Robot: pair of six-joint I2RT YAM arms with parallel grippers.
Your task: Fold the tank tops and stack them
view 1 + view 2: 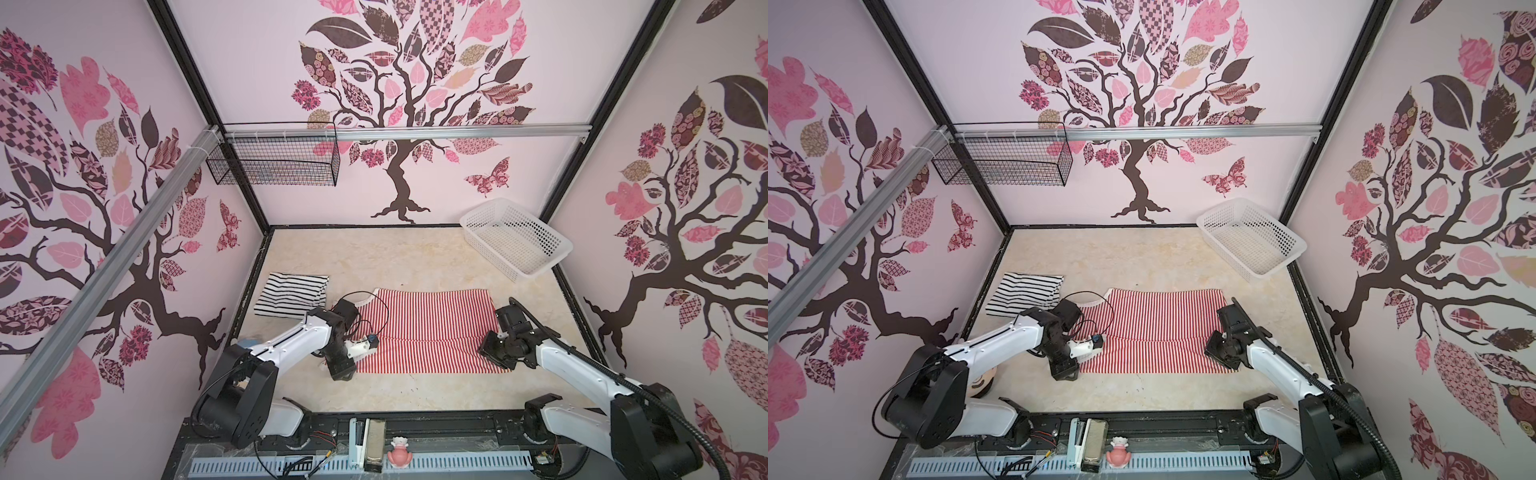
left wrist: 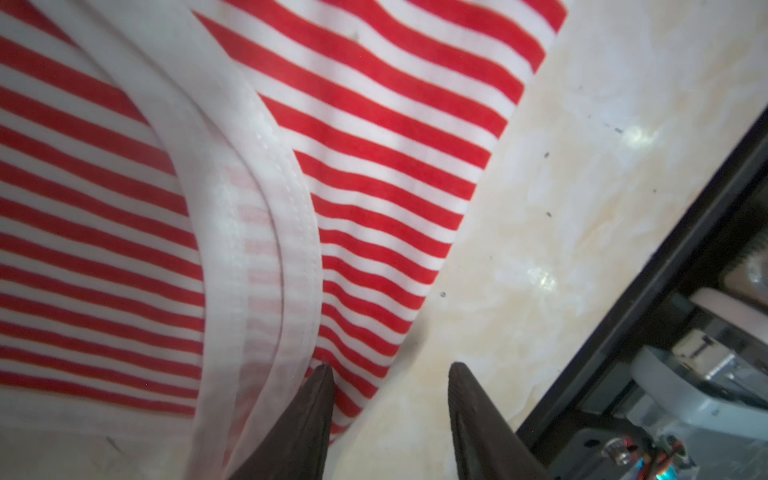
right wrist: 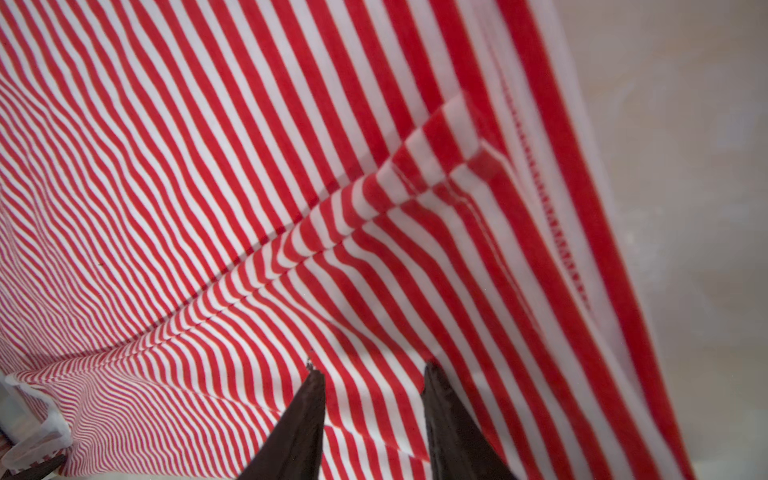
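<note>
The far edge (image 1: 377,290) of the red-and-white tank top, where the white armhole trim begins, should be gripped next by my left gripper.
The red-and-white tank top (image 1: 428,328) (image 1: 1158,324) lies mid-table, with its near side folded over onto its middle. The black-and-white tank top (image 1: 291,295) (image 1: 1023,293) lies folded at the left rear of it. My left gripper (image 1: 343,374) (image 2: 390,370) is open at the red top's near left corner, one finger on the white-trimmed edge (image 2: 291,249) and the other over bare table. My right gripper (image 1: 486,353) (image 3: 372,368) is open low over the top's near right part, with flat striped cloth (image 3: 249,208) showing between its fingers.
A white perforated basket (image 1: 515,241) (image 1: 1252,237) sits tilted in the back right corner. A black wire basket (image 1: 274,160) hangs on the back wall at the left. The beige table (image 1: 374,257) ends in a black front rail carrying a pink toy (image 1: 400,453).
</note>
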